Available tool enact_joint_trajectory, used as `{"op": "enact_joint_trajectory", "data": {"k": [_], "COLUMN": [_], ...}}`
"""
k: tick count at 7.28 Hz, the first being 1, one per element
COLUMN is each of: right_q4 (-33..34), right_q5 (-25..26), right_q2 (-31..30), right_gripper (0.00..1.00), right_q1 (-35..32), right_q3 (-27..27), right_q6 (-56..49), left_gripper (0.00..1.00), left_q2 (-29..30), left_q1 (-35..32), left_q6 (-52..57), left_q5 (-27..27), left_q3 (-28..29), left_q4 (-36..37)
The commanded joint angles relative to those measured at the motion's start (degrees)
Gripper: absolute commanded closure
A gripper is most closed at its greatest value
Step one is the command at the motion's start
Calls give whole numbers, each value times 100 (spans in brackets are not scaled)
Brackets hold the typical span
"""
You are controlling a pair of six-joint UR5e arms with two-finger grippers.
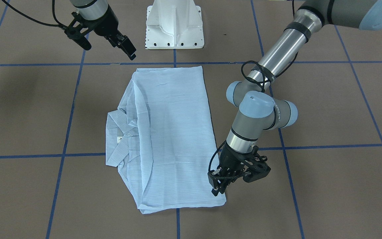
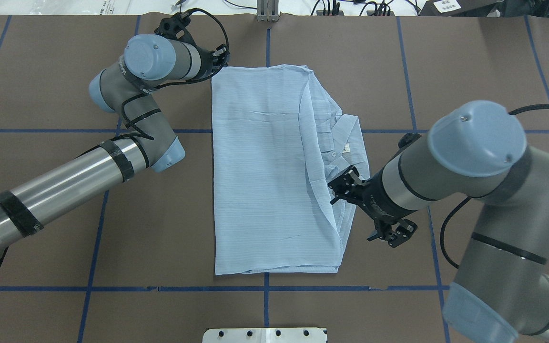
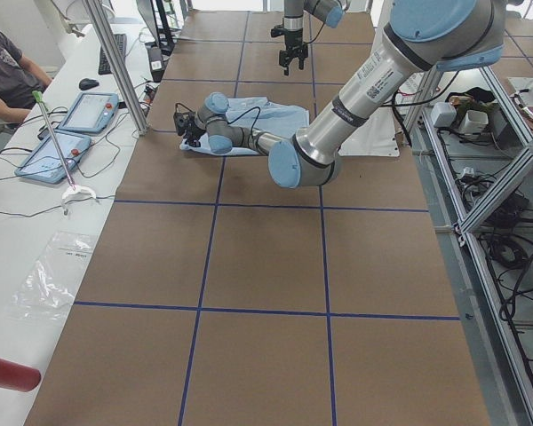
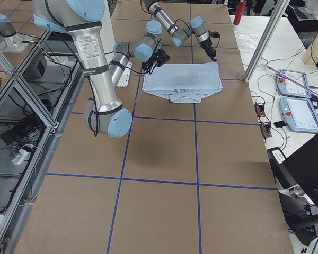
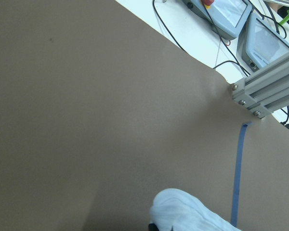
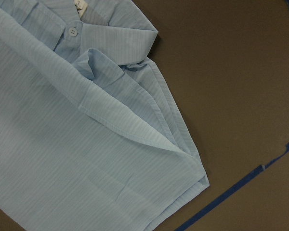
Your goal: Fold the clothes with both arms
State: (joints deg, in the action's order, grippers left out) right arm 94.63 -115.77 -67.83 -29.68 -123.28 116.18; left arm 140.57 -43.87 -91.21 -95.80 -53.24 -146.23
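Observation:
I will bring my right gripper to the collar-side corner [image 1: 138, 71] [image 6: 202, 178] of the light blue striped shirt, the one near the white pedestal base, and close it there.
The light blue striped shirt [image 1: 174, 132] [image 2: 265, 181] lies flat on the brown table, folded lengthwise into a long rectangle. Its collar [image 1: 124, 132] and a white button [image 6: 72, 31] show along one long side. My left gripper [image 1: 216, 191] [image 2: 218, 59] is low at the shirt's corner farthest from the base. It looks shut on the cloth, which shows bunched [image 5: 188, 214] in the left wrist view. My right gripper [image 1: 128, 49] [image 2: 339, 188] hangs open in the air above the collar side, holding nothing. No fingers show in the right wrist view.
The white pedestal base [image 1: 174, 26] stands just behind the shirt. Blue tape lines [image 1: 65, 154] grid the table. An aluminium post [image 3: 115, 62] and two tablets [image 3: 89, 111] stand beyond the far edge, where a person [image 3: 4, 75] sits.

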Motion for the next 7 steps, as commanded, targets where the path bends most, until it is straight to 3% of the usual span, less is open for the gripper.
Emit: {"op": "enact_joint_trajectory", "data": {"k": [1,2,3,7], "right_q4": [29,264,719,680], "right_q5": [1443,2705,3362,3430], "right_q2": [305,184,287,375], "right_gripper": [0,0,0,0], "right_q1": [775,1493,1840,1458], "right_q3": [541,594,778,1525], "right_q6": [-364,-1151,-2238,-4619], "left_gripper": [31,31,31,32], "left_q2": [-535,-792,-803,-935], "left_q1": [-16,-42,-43,-78], "left_q6": [77,86,86,86], "left_q5": [-584,-702,-712,-721], "left_q3": [-919,-1255,-1259,-1417], "left_q4": [7,25,33,51]}}
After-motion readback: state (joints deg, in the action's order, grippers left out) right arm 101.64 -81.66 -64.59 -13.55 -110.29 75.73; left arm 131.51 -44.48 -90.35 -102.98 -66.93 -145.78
